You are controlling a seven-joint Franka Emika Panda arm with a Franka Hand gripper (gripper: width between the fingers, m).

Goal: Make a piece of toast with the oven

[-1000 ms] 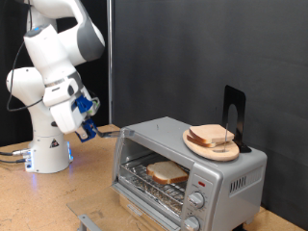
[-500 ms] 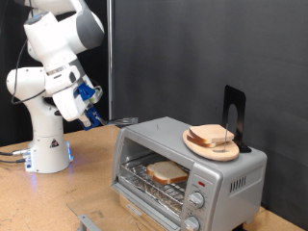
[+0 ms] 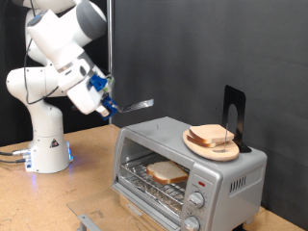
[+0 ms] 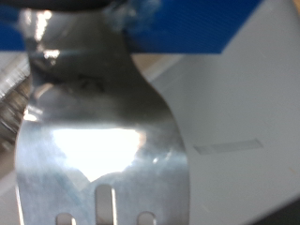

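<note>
The gripper will release the metal spatula on the bare oven top beside the round wooden board (image 3: 171, 126).
The silver oven (image 3: 226, 175) stands at the exterior view's lower right with its glass door folded down. A pale slice of bread, the piece of toast (image 3: 166, 173), lies on the wire rack inside. My gripper (image 3: 105, 100) is up in the air to the exterior view's left of the oven, above its top corner. It is shut on the handle of a metal spatula (image 3: 135, 103) whose blade points towards the oven top. In the wrist view the slotted spatula blade (image 4: 94, 141) fills the picture below my blue fingers (image 4: 187, 23).
A round wooden board (image 3: 197, 146) with two more bread slices (image 3: 214, 136) sits on the oven top, beside a black upright stand (image 3: 234, 115). The knobs (image 3: 197, 197) are on the oven's right front. The opened door (image 3: 144, 206) juts out over the wooden table (image 3: 38, 202).
My gripper has risen and moved to the exterior view's right with the spatula, from beside the oven's left side to above its top corner. The bread slices have not moved.
</note>
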